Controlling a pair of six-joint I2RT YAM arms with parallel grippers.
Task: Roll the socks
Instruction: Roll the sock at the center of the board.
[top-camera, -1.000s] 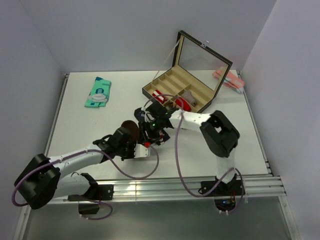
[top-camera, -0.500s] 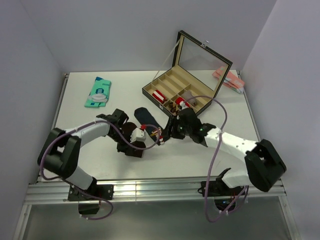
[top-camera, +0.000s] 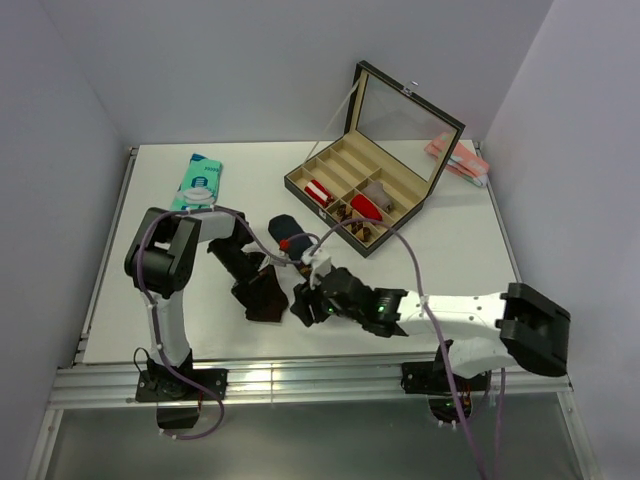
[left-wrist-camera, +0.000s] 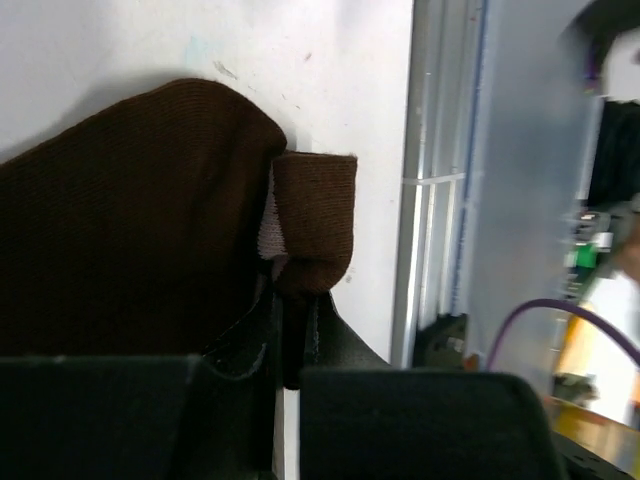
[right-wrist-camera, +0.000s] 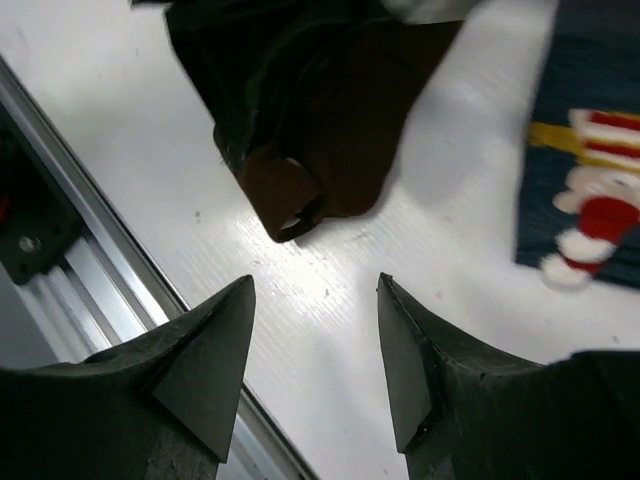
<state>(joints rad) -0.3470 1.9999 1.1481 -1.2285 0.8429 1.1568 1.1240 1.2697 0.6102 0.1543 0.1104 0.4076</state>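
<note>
My left gripper is on only a small flap of the brown sock. My right gripper will take the flap (right-wrist-camera: 278, 192) before my left gripper grips a wider fold of the sock.
A dark brown sock (top-camera: 270, 303) lies bunched on the white table near the front. My left gripper (top-camera: 256, 290) is shut on its folded edge. In the left wrist view the fingers (left-wrist-camera: 290, 335) pinch a small folded flap of the brown sock (left-wrist-camera: 130, 220). My right gripper (top-camera: 303, 305) hovers just right of it, open and holding nothing. In the right wrist view its gripper (right-wrist-camera: 316, 282) stands over bare table, a little short of the brown sock (right-wrist-camera: 340, 130). A navy sock (top-camera: 290, 232) with a red-and-white print (right-wrist-camera: 590, 180) lies flat behind.
An open compartment box (top-camera: 395, 215) with its lid up stands at the back right, holding red and striped rolls (top-camera: 322, 190). A teal packet (top-camera: 197, 185) lies at the back left. A pink item (top-camera: 455, 158) sits at the far right. The metal rail (top-camera: 300, 375) runs along the table's front edge.
The right gripper came from beside the box to the front, next to the brown sock, and opened slightly. The left arm swung round, bringing the brown sock nearer the front edge.
</note>
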